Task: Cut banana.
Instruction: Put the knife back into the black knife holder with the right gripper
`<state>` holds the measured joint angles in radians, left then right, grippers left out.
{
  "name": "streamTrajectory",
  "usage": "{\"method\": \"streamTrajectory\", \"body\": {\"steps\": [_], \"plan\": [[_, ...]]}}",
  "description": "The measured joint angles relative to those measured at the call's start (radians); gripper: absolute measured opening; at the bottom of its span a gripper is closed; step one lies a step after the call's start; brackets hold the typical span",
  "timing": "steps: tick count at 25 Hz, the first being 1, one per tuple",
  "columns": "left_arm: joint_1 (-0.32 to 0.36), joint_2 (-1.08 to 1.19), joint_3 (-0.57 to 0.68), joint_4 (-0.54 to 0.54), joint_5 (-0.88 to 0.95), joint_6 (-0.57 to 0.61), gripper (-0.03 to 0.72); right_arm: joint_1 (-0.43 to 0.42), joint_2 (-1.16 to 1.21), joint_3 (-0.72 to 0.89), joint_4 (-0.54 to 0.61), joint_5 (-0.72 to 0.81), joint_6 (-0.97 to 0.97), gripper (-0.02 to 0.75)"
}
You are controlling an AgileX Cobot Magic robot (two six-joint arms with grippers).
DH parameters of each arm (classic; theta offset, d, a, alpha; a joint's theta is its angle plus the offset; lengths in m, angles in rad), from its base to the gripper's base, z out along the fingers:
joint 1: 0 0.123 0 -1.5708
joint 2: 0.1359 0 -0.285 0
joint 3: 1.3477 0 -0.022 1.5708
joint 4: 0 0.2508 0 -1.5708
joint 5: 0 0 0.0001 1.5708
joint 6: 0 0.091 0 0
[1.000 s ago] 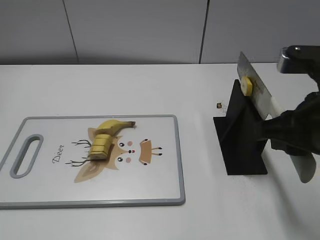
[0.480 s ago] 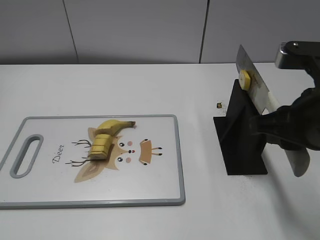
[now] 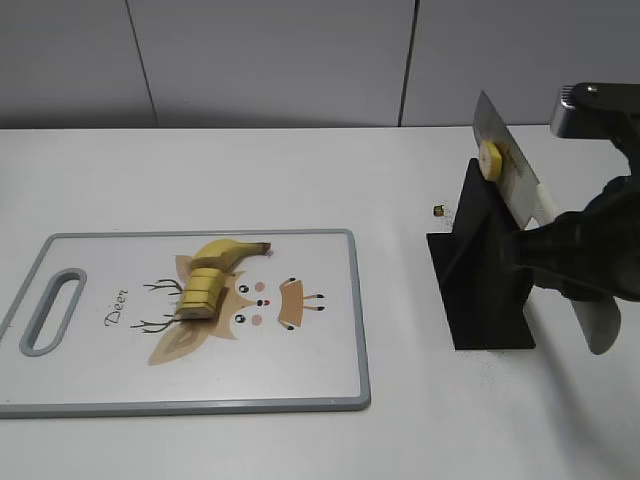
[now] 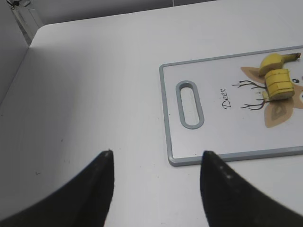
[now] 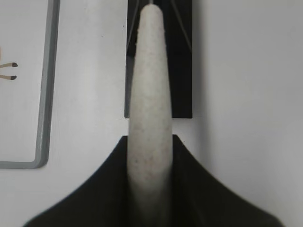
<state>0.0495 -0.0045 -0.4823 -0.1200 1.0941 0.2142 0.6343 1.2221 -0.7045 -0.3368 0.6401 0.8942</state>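
Note:
Next, I let go of the knife with my right gripper, with its blade seated deeper in the black stand (image 5: 158, 39) next to the cutting board.
A banana (image 3: 212, 272) lies on the white cutting board (image 3: 310, 380), its left part cut into several slices; both show in the left wrist view, the banana (image 4: 277, 75) on the board (image 4: 208, 132). My right gripper (image 3: 560, 262) is shut on the pale handle (image 5: 149, 90) of a knife (image 3: 508, 168), whose blade rests in the black stand (image 3: 485, 275). A banana slice (image 3: 490, 160) sticks to the blade. My left gripper (image 4: 156, 158) is open and empty over bare table, left of the board's handle slot. It is out of the exterior view.
The black knife stand also shows in the right wrist view (image 5: 182, 61), right of the board's corner (image 5: 42, 142). A small dark crumb (image 3: 438, 211) lies on the table behind the stand. A grey wall runs along the table's far edge.
The right gripper with the knife has shifted slightly back and left onto the stand since a second ago; it is almost where it was half a second ago. Banana and board have not moved.

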Motion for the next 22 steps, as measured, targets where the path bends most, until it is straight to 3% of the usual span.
{"method": "streamTrajectory", "body": {"steps": [18,20,22], "plan": [[0.000,0.000,0.000,-0.001,0.000,0.000,0.547,0.000,0.113,0.044,-0.002,-0.058,0.006,0.159],[0.000,0.000,0.000,-0.001,0.000,0.000,0.545,0.000,0.114,0.044,-0.002,-0.054,0.006,0.185],[0.000,0.000,0.000,-0.001,0.000,0.000,0.544,0.000,0.114,0.044,-0.002,-0.055,0.006,0.274]]}}
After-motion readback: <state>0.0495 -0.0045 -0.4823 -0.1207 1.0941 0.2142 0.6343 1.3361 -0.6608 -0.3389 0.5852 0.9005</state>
